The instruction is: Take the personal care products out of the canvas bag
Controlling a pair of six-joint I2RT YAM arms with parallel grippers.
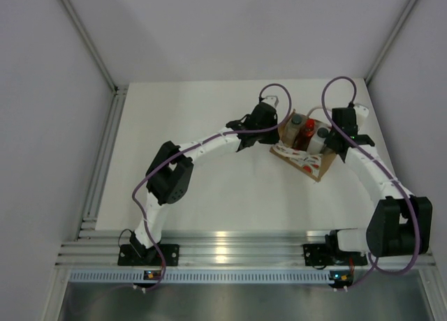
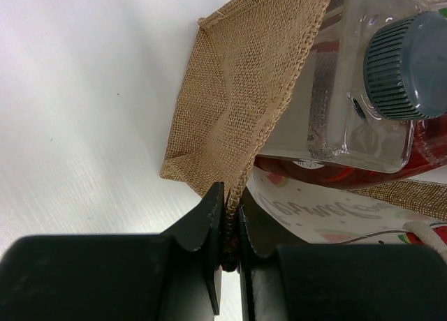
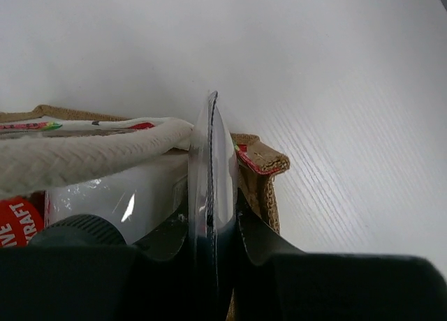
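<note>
The robot's right gripper should set the translucent grey pouch, now held at the bag's corner, down on the white tabletop (image 1: pixel 236 208) near its front metal rail.
The tan canvas bag (image 1: pixel 307 164) lies at the back right of the table, its printed side toward me. A clear bottle with a grey cap (image 1: pixel 297 120), a red bottle (image 1: pixel 309 127) and a white bottle (image 1: pixel 323 135) stand in its mouth. My left gripper (image 1: pixel 278 131) is shut on the bag's woven left edge (image 2: pixel 237 91); the grey cap (image 2: pixel 408 63) and the red bottle (image 2: pixel 419 157) show beside it. My right gripper (image 1: pixel 330 145) is shut on a thin translucent grey pouch (image 3: pixel 211 146), seen edge-on at the bag's right corner (image 3: pixel 265 160). The white bottle's dark cap (image 3: pixel 73 232) is left of it.
A white rope handle (image 3: pixel 84 159) of the bag crosses just left of the pouch. A metal rail (image 1: pixel 101 160) runs along the table's left side, and grey walls close in the back and both sides. White tabletop (image 1: pixel 209 188) lies in front of the bag.
</note>
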